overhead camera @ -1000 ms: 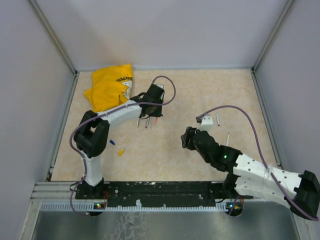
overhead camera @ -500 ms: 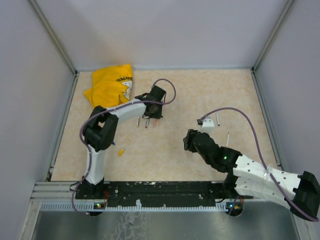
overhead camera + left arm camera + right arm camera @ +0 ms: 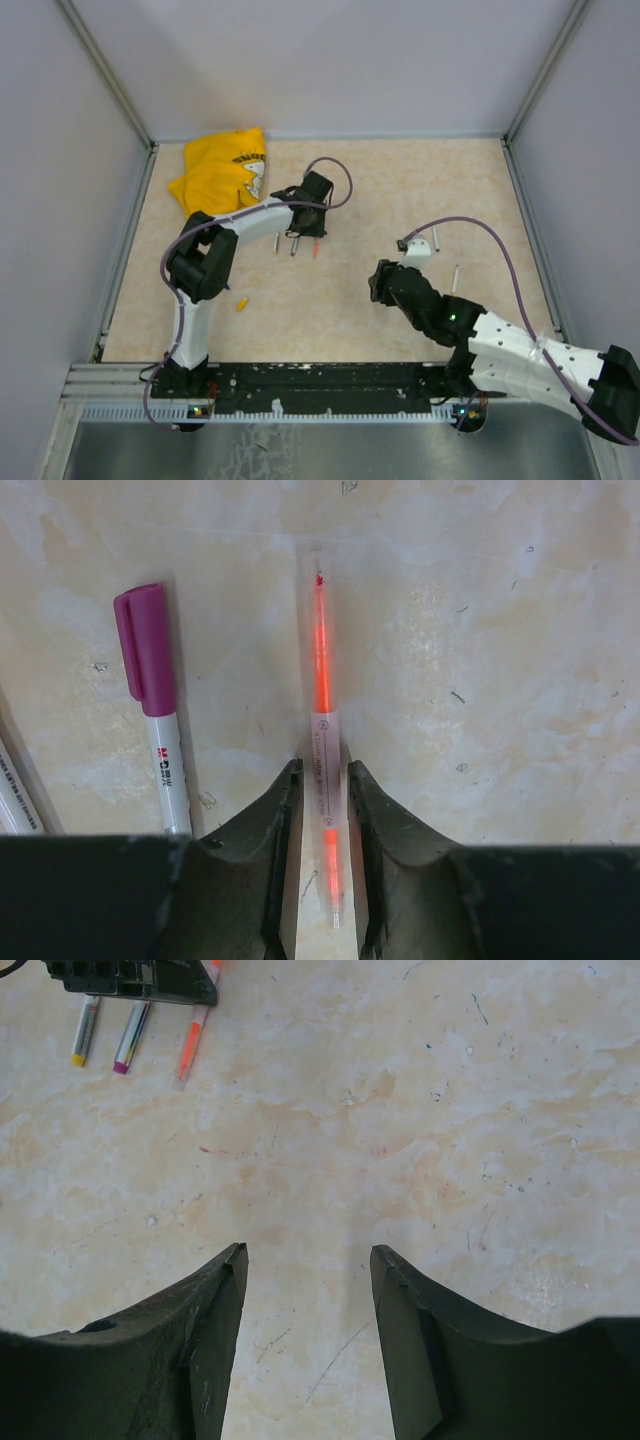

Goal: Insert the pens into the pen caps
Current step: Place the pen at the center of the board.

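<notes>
I should close my right gripper on the far half of the nearer grey pen point(image 3: 456, 273), and leave the other grey pen farther back on the table.
My left gripper point(image 3: 312, 214) is down on the table at the back left. Its jaws are closed to a narrow gap round the orange-red pen point(image 3: 320, 680), which lies flat between the fingertips point(image 3: 289, 780). A white pen with a purple cap point(image 3: 155, 710) lies just left of it, and another pen point(image 3: 14, 790) lies at the frame edge. In the top view these three pens point(image 3: 294, 245) lie side by side. A loose yellow cap point(image 3: 241, 303) lies near the left arm. Two grey pens point(image 3: 436, 238) point(image 3: 456, 277) lie at the right. My right gripper point(image 3: 308, 1252) is open and empty over bare table.
A crumpled yellow cloth point(image 3: 220, 175) lies in the back left corner. Grey walls surround the table. The purple cable point(image 3: 480, 228) loops over the right arm. The right wrist view shows the left gripper point(image 3: 130, 978) and the three pens point(image 3: 130, 1037) at its top left.
The left arm's elbow swung forward and the gripper came down onto the orange-red pen. Its elbow now hides the blue cap. The right gripper drifted slightly.
</notes>
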You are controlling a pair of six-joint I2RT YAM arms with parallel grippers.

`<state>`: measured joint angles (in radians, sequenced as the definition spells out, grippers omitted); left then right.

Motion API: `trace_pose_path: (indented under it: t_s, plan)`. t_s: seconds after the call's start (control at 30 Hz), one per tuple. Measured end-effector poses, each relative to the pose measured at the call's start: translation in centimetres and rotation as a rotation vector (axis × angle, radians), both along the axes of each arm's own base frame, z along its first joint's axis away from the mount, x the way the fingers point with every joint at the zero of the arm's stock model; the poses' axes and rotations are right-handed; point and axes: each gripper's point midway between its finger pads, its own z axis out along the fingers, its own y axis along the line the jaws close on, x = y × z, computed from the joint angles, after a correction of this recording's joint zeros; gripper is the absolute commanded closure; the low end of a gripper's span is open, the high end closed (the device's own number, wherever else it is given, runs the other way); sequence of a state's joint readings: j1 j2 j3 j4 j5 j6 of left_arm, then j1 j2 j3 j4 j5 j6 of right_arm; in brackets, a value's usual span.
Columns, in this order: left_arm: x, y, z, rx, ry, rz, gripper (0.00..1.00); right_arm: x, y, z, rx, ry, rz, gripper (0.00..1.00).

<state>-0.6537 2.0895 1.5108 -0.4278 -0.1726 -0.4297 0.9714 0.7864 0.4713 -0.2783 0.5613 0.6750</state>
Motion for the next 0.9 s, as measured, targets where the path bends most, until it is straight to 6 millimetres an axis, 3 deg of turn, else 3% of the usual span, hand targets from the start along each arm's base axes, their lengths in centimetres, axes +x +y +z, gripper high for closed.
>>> trace_pose_path:
  t_s: [0.33, 0.47, 0.7, 0.9]
  plan:
    - [0.0, -0.1, 0.8, -0.004, -0.016, -0.027, 0.67, 0.1, -0.7, -0.3, -0.032, 0.001, -0.018, 0.47]
    - [-0.1, -0.2, 3.4, -0.037, -0.064, -0.054, 0.66, 0.1, -0.9, -0.4, -0.042, 0.001, -0.022, 0.47]
    - [-0.6, 0.3, 10.0, -0.124, -0.214, -0.087, 0.65, 0.5, -1.4, -0.4, -0.057, -0.002, -0.035, 0.47]
    - [-1.9, 1.7, 11.8, -0.15, -0.261, -0.087, 0.65, 1.6, -1.9, 0.5, -0.084, 0.01, -0.054, 0.46]
